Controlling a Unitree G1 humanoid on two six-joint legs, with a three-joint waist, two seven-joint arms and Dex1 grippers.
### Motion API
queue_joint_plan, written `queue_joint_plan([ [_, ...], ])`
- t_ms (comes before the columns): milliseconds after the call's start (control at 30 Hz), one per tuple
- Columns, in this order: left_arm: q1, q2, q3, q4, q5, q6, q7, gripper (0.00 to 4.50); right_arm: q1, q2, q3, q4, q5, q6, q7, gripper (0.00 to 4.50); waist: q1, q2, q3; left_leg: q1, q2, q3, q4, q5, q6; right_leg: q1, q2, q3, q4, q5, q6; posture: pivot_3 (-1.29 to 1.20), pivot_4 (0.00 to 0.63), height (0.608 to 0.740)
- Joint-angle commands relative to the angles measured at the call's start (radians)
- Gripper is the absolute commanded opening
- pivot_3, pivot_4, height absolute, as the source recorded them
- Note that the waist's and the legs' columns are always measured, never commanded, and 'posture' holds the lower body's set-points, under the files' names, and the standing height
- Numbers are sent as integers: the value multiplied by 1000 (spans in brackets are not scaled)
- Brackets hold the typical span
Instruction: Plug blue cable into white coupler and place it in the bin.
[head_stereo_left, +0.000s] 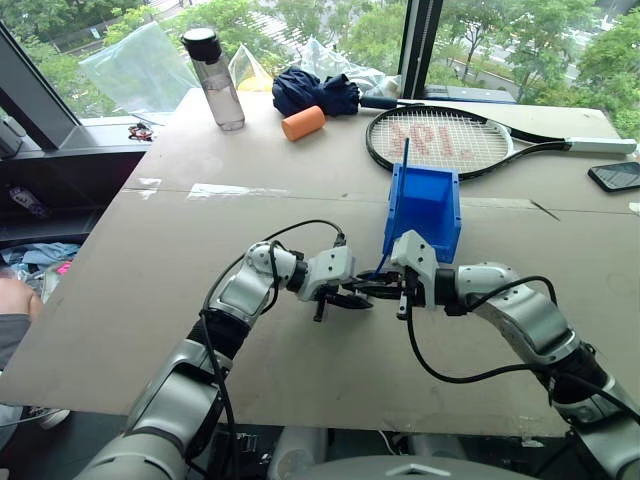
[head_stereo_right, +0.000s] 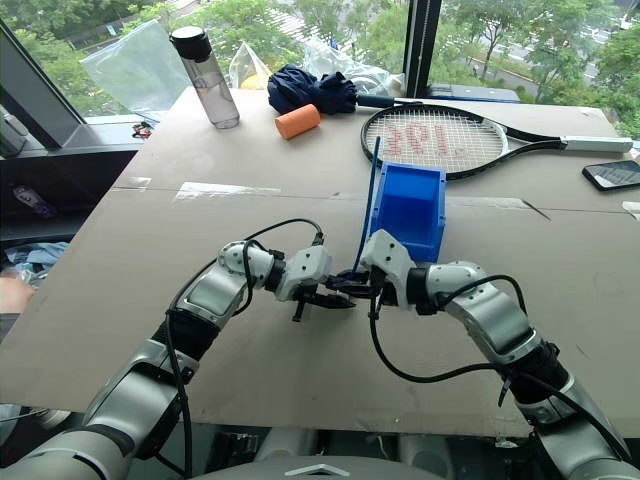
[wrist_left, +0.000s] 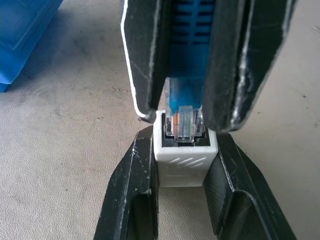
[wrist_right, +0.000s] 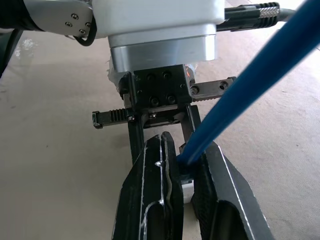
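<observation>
The robot's right gripper will release the blue cable with its white coupler inside the bin (head_stereo_left: 399, 228), just behind the bin's lowered edge. The cable now rises along the bin's side.
My left gripper (head_stereo_left: 345, 296) is shut on the white coupler (wrist_left: 182, 167), a small white block pinched between its two black fingers. My right gripper (head_stereo_left: 385, 288) faces it, shut on the blue cable (wrist_right: 240, 95) just behind the clear plug (wrist_left: 184, 120). The plug's tip sits in the mouth of the coupler's socket. From the right gripper the cable rises stiffly (head_stereo_right: 372, 190) along the left side of the bin (head_stereo_left: 425, 205). This bright blue box stands on the table directly behind the two grippers, its lowered lip toward me.
A tennis racket (head_stereo_left: 440, 140) lies behind the bin. Further back are an orange cylinder (head_stereo_left: 303, 122), a dark blue umbrella (head_stereo_left: 315, 92) and a water bottle (head_stereo_left: 215, 80). A phone (head_stereo_left: 615, 176) lies at the far right. The beige tabletop (head_stereo_left: 200, 260) is bare around the grippers.
</observation>
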Motion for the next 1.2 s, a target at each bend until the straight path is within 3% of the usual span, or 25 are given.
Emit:
queue_joint_plan([
  [33, -13, -9, -6, -10, -2, -3, -15, 595, 4, -33, 66, 71, -94, 10, 38, 0, 0, 0, 0, 0, 0, 0, 0, 0, 0, 0, 0, 0, 0, 0, 0, 0, 150, 740],
  [300, -2, -22, -7, -14, 2, -7, -1, 595, -46, -12, 154, 155, -180, 38, 104, 0, 0, 1, -3, 2, 0, 0, 0, 0, 0, 2, 0, 0, 0, 0, 0, 0, 150, 740],
  [500, 4, -29, 19, -35, -40, 21, -13, 595, -15, 15, 91, 200, -157, -13, 109, 0, -1, 3, -9, 4, 0, -1, 0, 0, 0, 5, 0, -1, 0, 0, 0, 0, 150, 740],
  [567, 15, -27, 50, -89, -95, 78, -26, 1622, 0, 47, 6, 153, -87, 3, 87, 0, -1, 3, -9, 4, 0, -2, 0, 0, 0, 6, 0, -2, 0, 0, 0, 0, 150, 740],
  [600, 20, -26, 75, -117, -108, 117, 8, 1728, 10, 61, -53, 106, -42, 25, 70, 0, -1, 3, -9, 4, 0, -2, 0, 0, 0, 5, 0, -2, 0, 0, 0, 0, 150, 740],
  [767, 125, 32, 208, -365, -218, 350, 135, 3914, 16, 80, -341, -124, 185, 232, -63, 0, -16, 8, -4, 1, 0, -9, 0, 0, 0, 4, 0, -2, 0, 0, 0, 0, 150, 740],
  [933, 239, 62, 349, -595, -342, 489, 265, 3914, -100, 74, -549, -120, 348, 468, -210, 0, -20, 10, -2, 2, 1, -11, -2, 0, 0, 3, 0, -3, 0, 0, 0, 0, 150, 740],
  [1100, 261, 66, 399, -694, -385, 545, 363, 3914, -324, 59, -525, 193, 254, 543, -301, 0, -17, 11, -2, 2, 0, -10, -2, 0, 0, 3, 0, -3, 0, 0, -1, 0, 150, 740],
  [1200, 243, 57, 398, -710, -403, 557, 399, 3977, -427, 65, -489, 392, 195, 485, -273, 1092, -17, 11, -1, 2, -1, -8, -2, 0, 0, 3, -1, -2, -1, 0, -1, 0, 150, 740],
])
